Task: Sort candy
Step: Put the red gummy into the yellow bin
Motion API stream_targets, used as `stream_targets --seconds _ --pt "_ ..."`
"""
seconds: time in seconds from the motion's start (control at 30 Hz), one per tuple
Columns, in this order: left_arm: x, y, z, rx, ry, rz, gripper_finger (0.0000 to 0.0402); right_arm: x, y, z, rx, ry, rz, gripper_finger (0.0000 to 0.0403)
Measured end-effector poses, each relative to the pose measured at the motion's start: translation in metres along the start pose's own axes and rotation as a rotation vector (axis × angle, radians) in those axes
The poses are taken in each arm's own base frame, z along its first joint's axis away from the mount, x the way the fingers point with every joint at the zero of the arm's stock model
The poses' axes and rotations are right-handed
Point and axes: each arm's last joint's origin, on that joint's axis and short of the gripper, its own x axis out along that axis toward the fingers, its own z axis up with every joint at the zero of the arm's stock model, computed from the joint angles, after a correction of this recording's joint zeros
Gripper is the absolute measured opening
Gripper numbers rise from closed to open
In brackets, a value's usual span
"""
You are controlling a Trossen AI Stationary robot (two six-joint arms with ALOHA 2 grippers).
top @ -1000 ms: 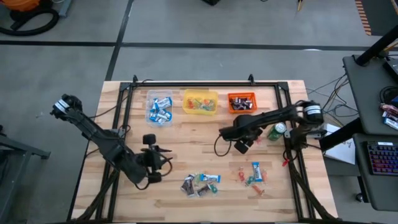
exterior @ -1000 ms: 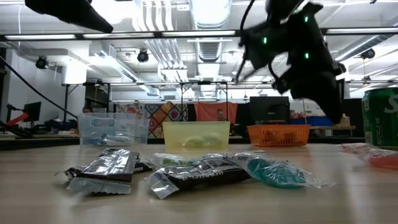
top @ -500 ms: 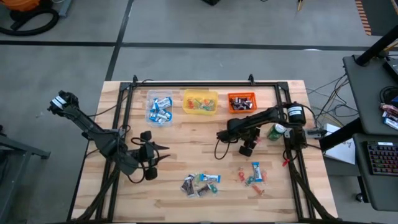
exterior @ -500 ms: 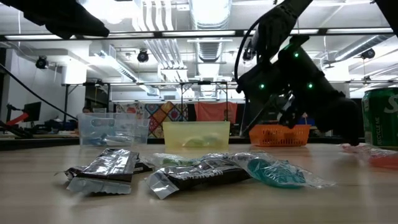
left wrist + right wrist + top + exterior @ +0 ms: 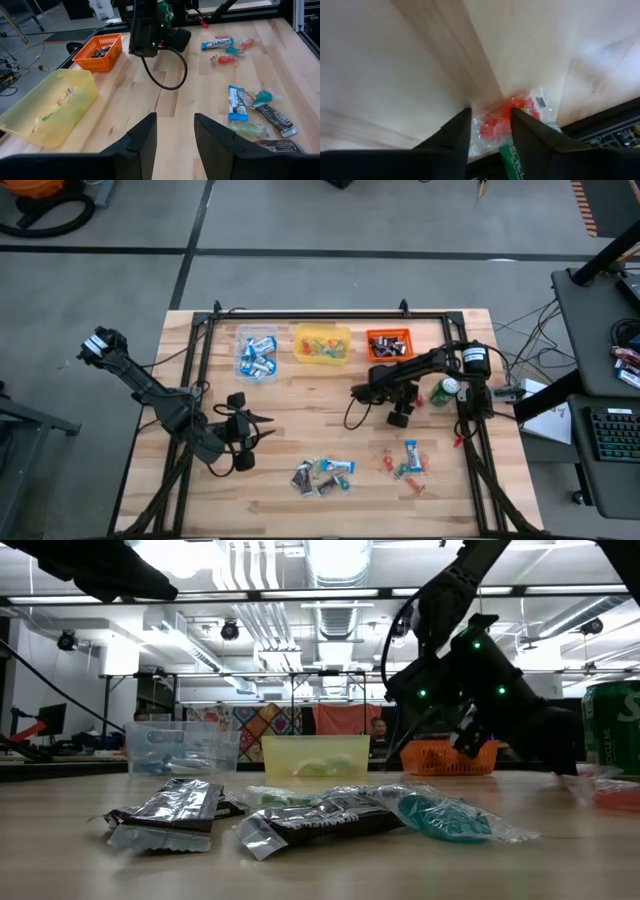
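My right gripper needs to lift clear, as the red candy slants across its fingers, then turn in line and close on the red candy's long sides [image 5: 494, 127].
Wrapped candy lies in two loose groups on the wooden table: one [image 5: 322, 475] near the front middle, also in the left wrist view [image 5: 255, 112], and one [image 5: 405, 461] to its right. A single red candy in a clear wrapper [image 5: 515, 107] lies flat on the table beside a green can [image 5: 445, 390]. My right gripper [image 5: 401, 418] hangs low over the table, open, pointing steeply down, its fingers [image 5: 455, 135] on either side of that red candy. Left of the front pile, my left gripper [image 5: 258, 432] waits open above the table with nothing between its fingers [image 5: 145, 145].
Three square tubs stand in a row at the back: clear [image 5: 257, 352] with blue-and-white candy, yellow [image 5: 322, 343], orange [image 5: 388, 344] with dark candy. A black rail frame [image 5: 470, 430] runs along the table's sides and back. Bare wood lies between the tubs and the piles.
My right gripper has come down from well above the table to just over it, a little toward the near edge, rolling its wrist as it sank. The candy and tubs have stayed where they were.
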Motion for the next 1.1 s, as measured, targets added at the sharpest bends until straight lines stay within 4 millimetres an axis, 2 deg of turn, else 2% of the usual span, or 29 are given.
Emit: stream_targets --seconds 0.2,0.27,0.43,0.8,0.87,0.97,1.1 --pt "0.0 0.0 0.0 -0.008 -0.001 0.0 0.0114 0.001 0.0 -0.002 -0.014 -0.014 0.001 0.0032" --pt "0.0 0.0 0.0 -0.007 0.0 0.001 0.0114 -0.004 0.001 -0.004 -0.015 -0.051 0.004 0.0016" --pt "0.001 -0.001 0.0 -0.01 -0.002 0.002 0.0114 -0.028 0.009 -0.006 -0.032 -0.249 0.057 0.0009" --pt "0.013 -0.014 -0.005 -0.023 -0.006 -0.018 0.0114 -0.096 0.029 -0.02 -0.046 -0.94 0.331 0.0008" --pt "0.017 -0.017 -0.007 -0.016 0.0 -0.017 0.0114 -0.103 0.029 -0.023 0.041 -0.979 0.402 0.0009" --pt "0.021 -0.022 -0.009 -0.02 -0.003 -0.019 0.0114 -0.104 0.025 -0.027 0.22 -0.943 0.46 0.0009" --pt "0.024 -0.023 -0.01 -0.026 -0.019 0.014 0.0114 -0.096 0.019 -0.035 0.36 -0.866 0.36 0.001"
